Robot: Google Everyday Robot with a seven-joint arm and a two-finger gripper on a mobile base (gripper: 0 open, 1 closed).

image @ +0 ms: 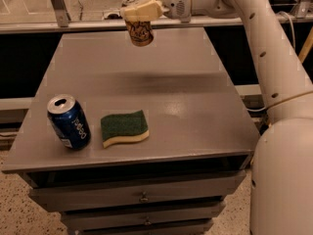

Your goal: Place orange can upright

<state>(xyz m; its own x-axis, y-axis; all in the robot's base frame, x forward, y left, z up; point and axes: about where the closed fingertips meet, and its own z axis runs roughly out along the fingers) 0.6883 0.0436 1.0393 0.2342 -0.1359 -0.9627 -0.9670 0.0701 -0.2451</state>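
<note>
My gripper needs to let go of the orange can upright on the grey table's far middle (144,68), well behind the green and yellow sponge.
The orange can (139,31), orange-brown with mottled print, hangs nearly upright in the air above the far middle of the grey table (195,111). My gripper (139,10) is shut on the can's top end and holds it well above the tabletop. The arm reaches in from the upper right. The can's upper part is hidden by the cream fingers (128,11).
A blue Pepsi can (68,122) stands upright near the table's front left corner. A green and yellow sponge (124,128) lies next to it on the right. Drawers sit below the front edge. A metal rail runs behind the table.
</note>
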